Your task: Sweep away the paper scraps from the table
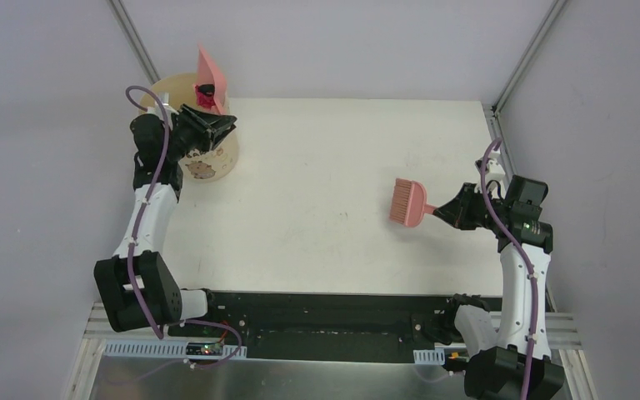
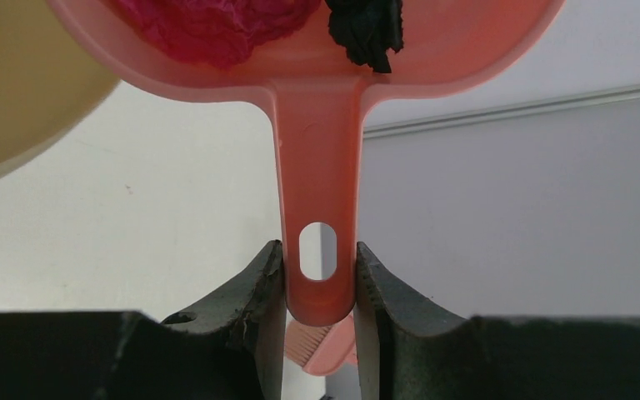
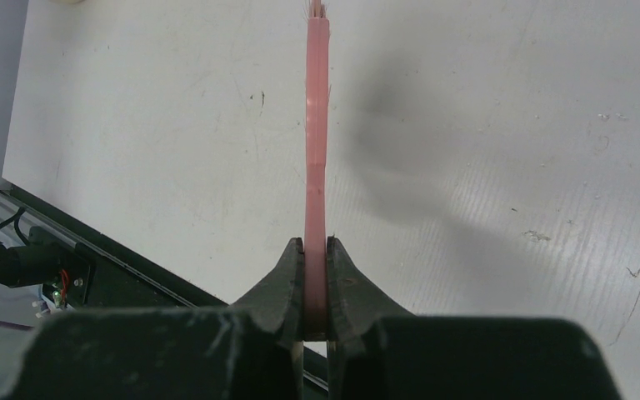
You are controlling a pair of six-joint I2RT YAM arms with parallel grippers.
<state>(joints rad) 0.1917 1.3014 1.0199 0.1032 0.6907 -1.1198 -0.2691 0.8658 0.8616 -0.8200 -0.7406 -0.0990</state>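
Observation:
My right gripper should put the pink hand brush down and let go of it on the white table [image 1: 367, 263] [image 3: 227, 232] near its black front edge.
My left gripper [image 1: 217, 125] [image 2: 320, 279] is shut on the handle of the pink dustpan [image 1: 211, 75] [image 2: 317, 167], held tilted up over the beige bucket [image 1: 217, 158] at the table's far left. Paper scraps lie in the pan: a magenta scrap [image 2: 217, 25] and a dark scrap [image 2: 367, 33], also seen from above [image 1: 206, 93]. My right gripper [image 1: 443, 211] [image 3: 315, 250] is shut on the handle of the pink hand brush [image 1: 407, 202] [image 3: 317, 125], held over the white table [image 1: 325, 242] at the right. I see no scraps on the tabletop.
The bucket's rim [image 2: 17, 100] fills the left wrist view's upper left. The table's black front edge [image 1: 325, 293] runs along the near side. Metal frame posts [image 1: 529, 50] stand at the back corners.

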